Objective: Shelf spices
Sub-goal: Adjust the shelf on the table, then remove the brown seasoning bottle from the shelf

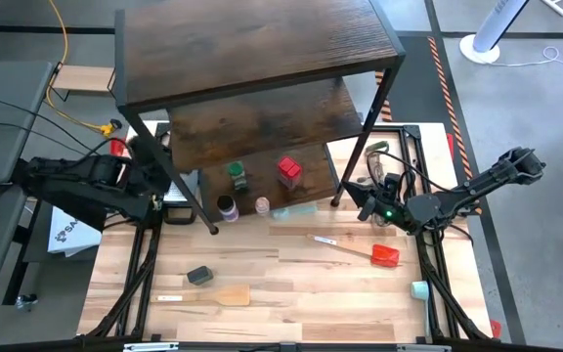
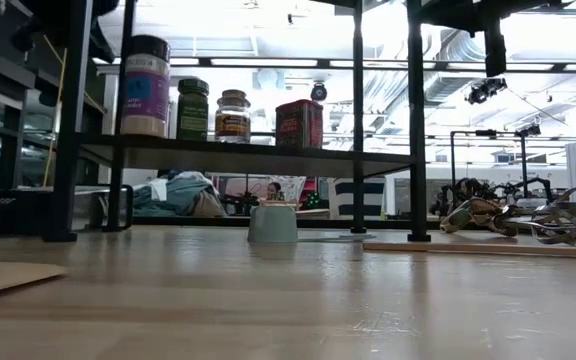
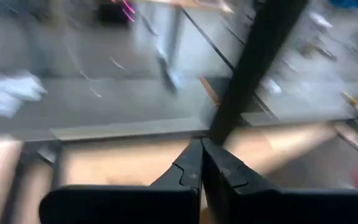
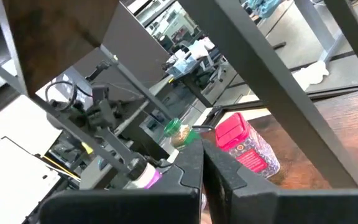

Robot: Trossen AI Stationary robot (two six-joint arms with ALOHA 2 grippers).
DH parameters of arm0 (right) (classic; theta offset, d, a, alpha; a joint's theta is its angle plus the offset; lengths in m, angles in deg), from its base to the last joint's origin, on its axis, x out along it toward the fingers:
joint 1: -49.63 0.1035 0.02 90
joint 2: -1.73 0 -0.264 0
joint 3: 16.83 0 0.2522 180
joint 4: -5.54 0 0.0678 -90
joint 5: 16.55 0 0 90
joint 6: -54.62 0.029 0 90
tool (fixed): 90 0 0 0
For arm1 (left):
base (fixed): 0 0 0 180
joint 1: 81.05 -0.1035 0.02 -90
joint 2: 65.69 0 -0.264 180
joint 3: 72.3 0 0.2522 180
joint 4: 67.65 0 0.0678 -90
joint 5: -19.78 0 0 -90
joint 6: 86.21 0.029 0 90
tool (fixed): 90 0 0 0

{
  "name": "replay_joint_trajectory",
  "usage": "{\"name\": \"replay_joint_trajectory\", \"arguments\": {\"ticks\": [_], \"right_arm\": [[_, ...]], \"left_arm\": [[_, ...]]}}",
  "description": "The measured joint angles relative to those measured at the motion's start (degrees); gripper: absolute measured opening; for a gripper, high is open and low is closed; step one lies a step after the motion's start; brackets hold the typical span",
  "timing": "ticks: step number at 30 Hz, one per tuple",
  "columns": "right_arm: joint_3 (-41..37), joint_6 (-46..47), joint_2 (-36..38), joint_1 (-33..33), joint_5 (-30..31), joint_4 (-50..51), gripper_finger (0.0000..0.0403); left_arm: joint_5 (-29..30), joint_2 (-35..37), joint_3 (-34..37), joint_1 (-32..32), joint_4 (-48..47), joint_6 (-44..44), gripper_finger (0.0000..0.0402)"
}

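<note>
Next, my right gripper moves next to the tiny pale jar beside the purple-labelled jar and closes around the tiny pale jar's corked top [image 1: 262, 202].
The shelf [image 1: 262, 59], dark wood boards in a black frame, stands at the table's far side. On its lowest board stand a green-lidded jar [image 1: 237, 176], a red jar [image 1: 288, 172], a purple-labelled jar [image 1: 227, 207] and a tiny pale jar [image 1: 262, 205]. A small dark sponge [image 1: 199, 276] lies on the table in front. My left gripper [image 3: 201, 165] is shut and empty by the shelf's left front post [image 1: 179, 186]. My right gripper [image 4: 202, 168] is shut and empty beside the shelf's right front post, facing the red jar [image 4: 244, 146].
A red spatula [image 1: 379, 254] and a wooden spatula [image 1: 213, 294] lie on the table's near half. A small pale cup [image 1: 418, 289] sits near the right edge. Tangled wire utensils [image 1: 379, 161] lie right of the shelf. The shelf's thin posts [image 2: 416, 120] stand between the arms and the jars.
</note>
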Motion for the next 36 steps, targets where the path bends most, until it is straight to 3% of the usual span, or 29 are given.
{"name": "replay_joint_trajectory", "arguments": {"ticks": [5, 8, 11, 16, 20, 23, 26, 29, 32, 36], "right_arm": [[0.0, -0.1, 0.0, 0.0, -2.2, -0.9, 0.0000], [0.2, -1.3, -0.1, 0.0, -9.6, -3.3, 0.0000], [4.3, -1.9, -2.0, 1.1, -15.8, 0.8, 0.0000], [20.8, 0.1, -11.8, 3.8, -21.7, 24.1, 0.0000], [37.0, 5.9, -24.2, 5.6, -22.6, 50.5, 0.0000], [44.1, 10.2, -33.4, 5.7, -21.3, 60.2, 0.0000], [48.0, 12.4, -40.2, 4.2, -20.5, 59.4, 0.0001], [50.1, 9.2, -45.0, 0.7, -26.8, 53.4, 0.0016], [52.0, 2.3, -48.3, -2.7, -31.9, 44.9, 0.0060], [55.0, -5.8, -51.0, -5.8, -32.7, 39.8, 0.0147]], "left_arm": [[1.4, 0.4, -0.7, -4.5, 0.1, 2.5, 0.0000], [-5.7, 1.2, -2.8, -4.4, 0.2, 5.5, 0.0000], [-14.3, 2.0, -5.5, -2.9, 0.4, 11.2, 0.0000], [-24.8, 3.6, -10.0, 1.1, 1.2, 16.2, 0.0000], [-29.1, 4.9, -11.1, 4.6, 5.5, 19.8, 0.0000], [-30.0, 5.1, -11.1, 7.2, 7.1, 20.6, 0.0000], [-29.8, 5.2, -10.8, 9.3, 7.0, 20.4, 0.0000], [-29.7, 5.1, -10.3, 10.7, 6.7, 19.1, 0.0000], [-30.4, 5.1, -10.3, 11.6, 6.8, 17.8, 0.0000], [-32.7, 5.4, -10.3, 12.5, 6.9, 16.5, 0.0000]]}}
